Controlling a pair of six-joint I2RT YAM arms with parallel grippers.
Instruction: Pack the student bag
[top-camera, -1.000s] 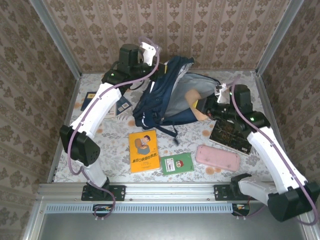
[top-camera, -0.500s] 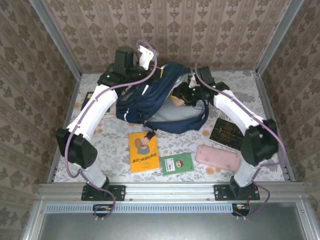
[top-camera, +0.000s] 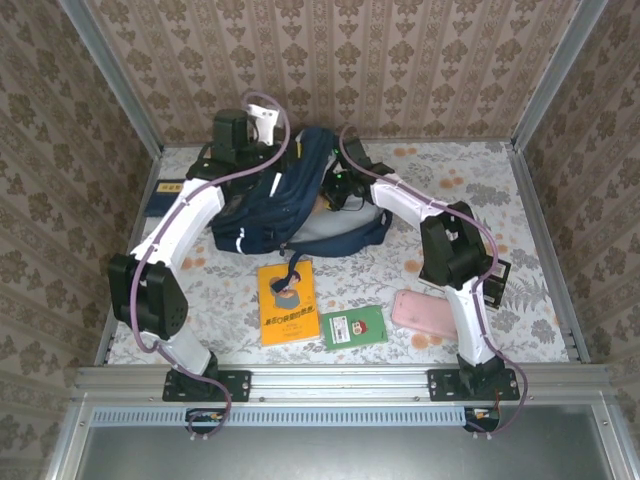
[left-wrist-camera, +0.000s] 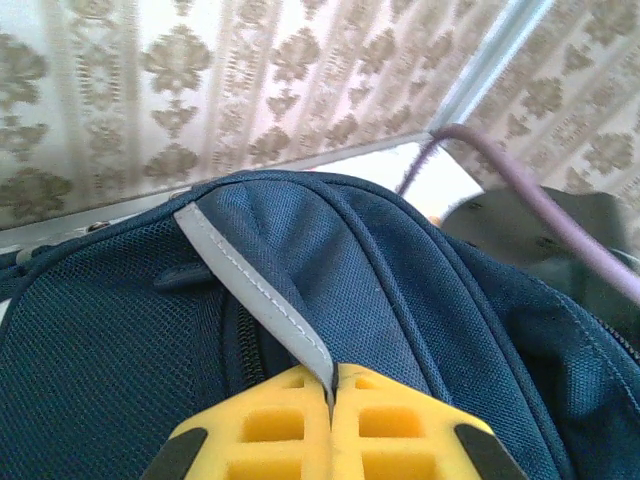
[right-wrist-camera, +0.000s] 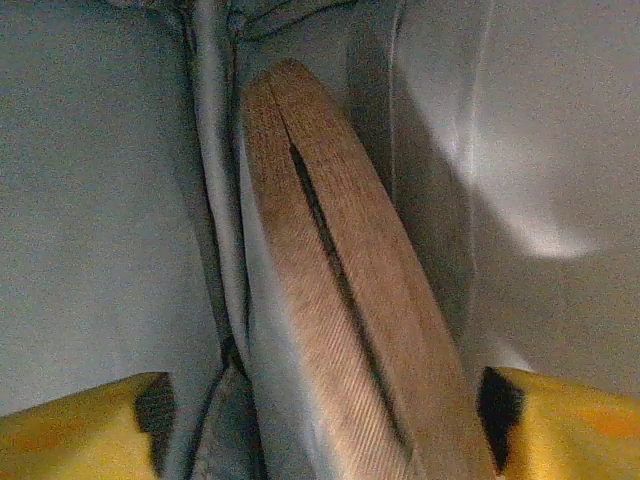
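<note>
Next, I release the grey reflective stripe, now pinched at the bag's top, with my left gripper over the bag's opening (top-camera: 348, 194), so that it covers the grey lining.
The student bag (top-camera: 265, 205), navy with white stripes, lies at the back middle of the table with its mouth facing right and its grey lining (top-camera: 340, 232) showing. My left gripper (top-camera: 272, 158) is at the bag's top, shut on a grey reflective stripe (left-wrist-camera: 250, 290) of the navy fabric (left-wrist-camera: 450, 300); its yellow jaws meet (left-wrist-camera: 332, 385) with the stripe pinched between them. My right gripper (top-camera: 336, 195) is inside the bag's mouth. There a tan ribbed thing (right-wrist-camera: 330, 250) stands against the lining (right-wrist-camera: 90, 200) between the wide-apart fingers of my right gripper (right-wrist-camera: 320, 440), which is open.
A yellow book (top-camera: 287, 302), a green booklet (top-camera: 354, 327) and a pink case (top-camera: 425, 313) lie in front of the bag. A dark book (top-camera: 495, 282) lies on the right behind my right arm. A navy book with a yellow label (top-camera: 165, 198) lies by the left wall.
My right arm swung from the table's right side into the bag's mouth, carrying the tan thing inside. The bag shifted left and sank flatter, and my left gripper moved left with it.
</note>
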